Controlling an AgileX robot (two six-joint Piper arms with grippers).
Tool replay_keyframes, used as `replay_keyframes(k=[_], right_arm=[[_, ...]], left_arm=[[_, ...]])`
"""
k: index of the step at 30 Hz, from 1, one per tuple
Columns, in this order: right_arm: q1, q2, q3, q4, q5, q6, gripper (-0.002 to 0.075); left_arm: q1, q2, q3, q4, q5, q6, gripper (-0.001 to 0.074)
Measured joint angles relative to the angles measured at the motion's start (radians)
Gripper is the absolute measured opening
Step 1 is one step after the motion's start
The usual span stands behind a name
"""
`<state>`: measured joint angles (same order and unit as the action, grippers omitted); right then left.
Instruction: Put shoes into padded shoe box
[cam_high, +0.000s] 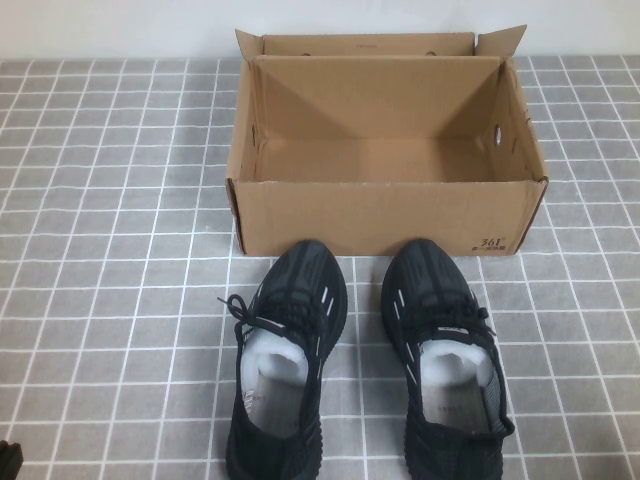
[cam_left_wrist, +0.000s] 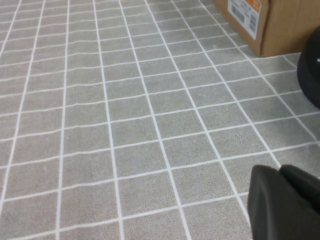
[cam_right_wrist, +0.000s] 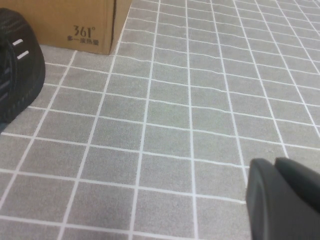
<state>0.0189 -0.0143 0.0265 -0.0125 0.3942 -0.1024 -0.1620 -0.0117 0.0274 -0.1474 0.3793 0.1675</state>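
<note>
Next, my right gripper grabs the laces (cam_high: 447, 322) of the black sneaker that is nearer the black print on the shoe box, just in front of that sneaker's opening.
The brown cardboard shoe box (cam_high: 380, 215) stands open and empty at the back middle of the table, with black print at its front right corner. Two black knit sneakers, the left one (cam_high: 300, 285) and the right one (cam_high: 435, 285), stand side by side just in front of it, toes toward the box. My left gripper (cam_left_wrist: 279, 170) is shut and empty, low over the mat at the near left; a bit of that arm shows in the high view (cam_high: 8, 458). My right gripper (cam_right_wrist: 275, 162) is shut and empty over the mat at the near right, outside the high view.
A grey mat with a white grid (cam_high: 110, 250) covers the table. The box corner with an orange label (cam_left_wrist: 245, 12) and a shoe toe (cam_left_wrist: 311, 75) show in the left wrist view. The printed box corner (cam_right_wrist: 65, 20) and the other toe (cam_right_wrist: 17, 70) show in the right wrist view.
</note>
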Motion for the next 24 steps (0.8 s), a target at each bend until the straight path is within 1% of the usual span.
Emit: replay_keyframes(k=[8, 11, 13, 16, 19, 22, 24], right_arm=[[0.000, 0.000, 0.000, -0.015, 0.000, 0.000, -0.0008], [0.000, 0.000, 0.000, -0.024, -0.046, 0.000, -0.0008], [0.000, 0.000, 0.000, -0.010, -0.137, 0.000, -0.0008], [0.000, 0.000, 0.000, 0.042, -0.332, 0.000, -0.0008], [0.000, 0.000, 0.000, 0.083, -0.488, 0.000, -0.0008], [0.000, 0.000, 0.000, 0.095, -0.572, 0.000, -0.0008], [0.000, 0.000, 0.000, 0.097, -0.592, 0.000, -0.0008]], left_arm=[[0.000, 0.000, 0.000, 0.000, 0.000, 0.000, -0.0004], [0.000, 0.000, 0.000, 0.000, 0.000, 0.000, -0.0004], [0.000, 0.000, 0.000, 0.000, 0.000, 0.000, -0.0004], [0.000, 0.000, 0.000, 0.000, 0.000, 0.000, -0.0004], [0.000, 0.000, 0.000, 0.000, 0.000, 0.000, -0.0004], [0.000, 0.000, 0.000, 0.000, 0.000, 0.000, -0.0004], [0.000, 0.000, 0.000, 0.000, 0.000, 0.000, -0.0004]])
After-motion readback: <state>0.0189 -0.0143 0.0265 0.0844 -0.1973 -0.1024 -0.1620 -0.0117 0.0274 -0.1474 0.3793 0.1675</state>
